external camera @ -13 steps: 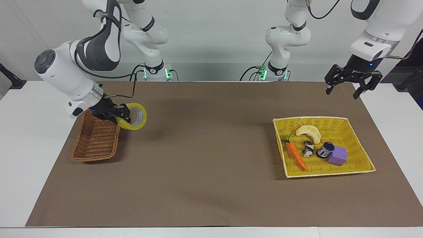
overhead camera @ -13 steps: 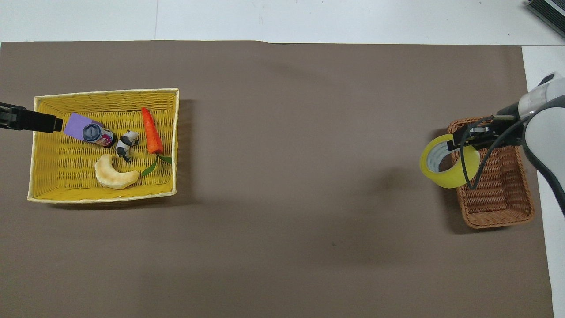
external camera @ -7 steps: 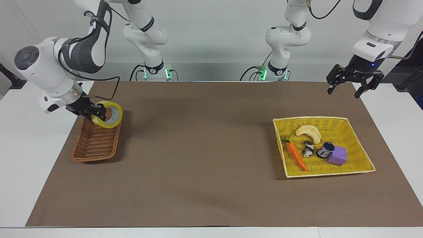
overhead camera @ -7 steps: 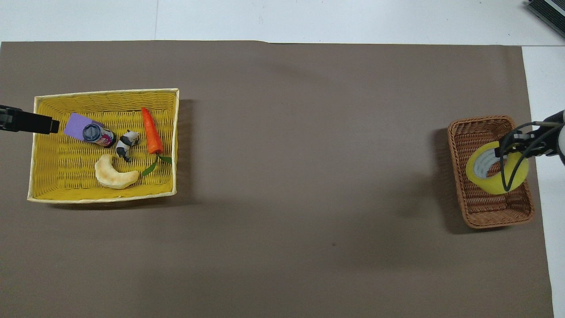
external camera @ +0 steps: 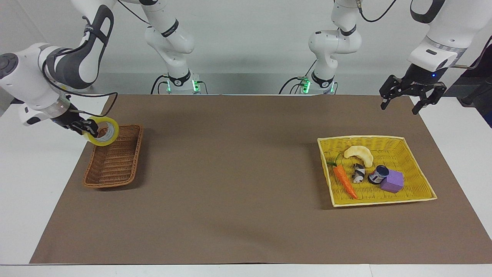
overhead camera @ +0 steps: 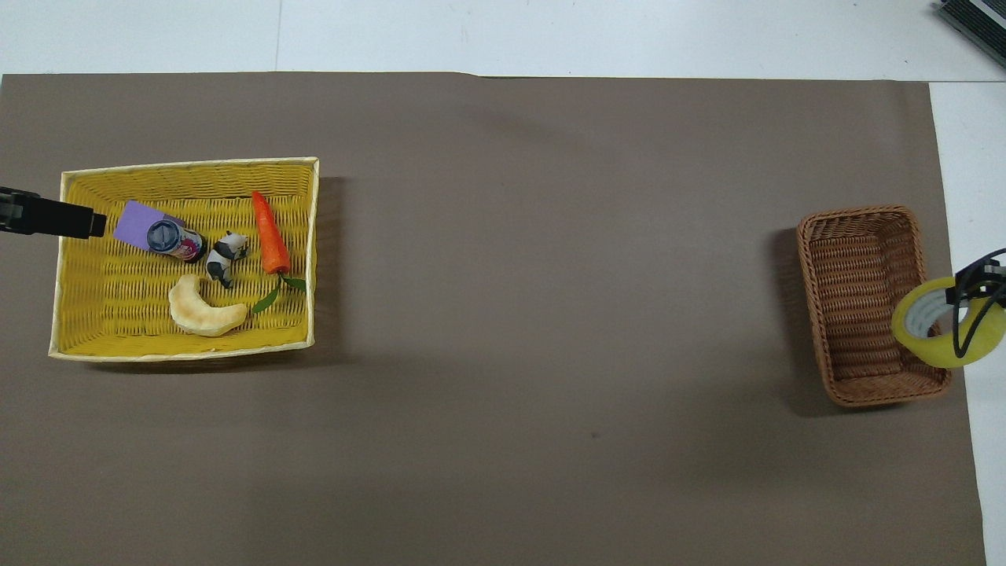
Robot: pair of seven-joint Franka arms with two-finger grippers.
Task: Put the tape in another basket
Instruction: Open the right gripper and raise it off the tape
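I should use my right gripper to set the yellow tape down inside the brown wicker basket (overhead camera: 896, 331), near the basket's outer rim.
The yellow tape (external camera: 104, 130) hangs in my right gripper (external camera: 89, 129), which is shut on the roll's rim. It is held in the air over the outer rim of the brown wicker basket (external camera: 113, 165), at the right arm's end of the table. In the overhead view the tape (overhead camera: 947, 322) covers the basket's (overhead camera: 864, 314) outer edge and the mat's border, with the right gripper (overhead camera: 978, 283) at the frame's edge. The basket holds nothing. My left gripper (external camera: 399, 109) is open and empty, raised at the left arm's end; it also shows in the overhead view (overhead camera: 78, 222).
A yellow woven tray (external camera: 384, 137) at the left arm's end holds a carrot (external camera: 344, 181), a bread crescent (external camera: 359, 154), a panda toy (external camera: 359, 173), a small jar (external camera: 378, 174) and a purple block (external camera: 393, 181). A brown mat (external camera: 238, 173) covers the table.
My right gripper carried the tape from the basket's inner side across the basket to over its outer rim, toward the right arm's end. The left arm stayed almost still.
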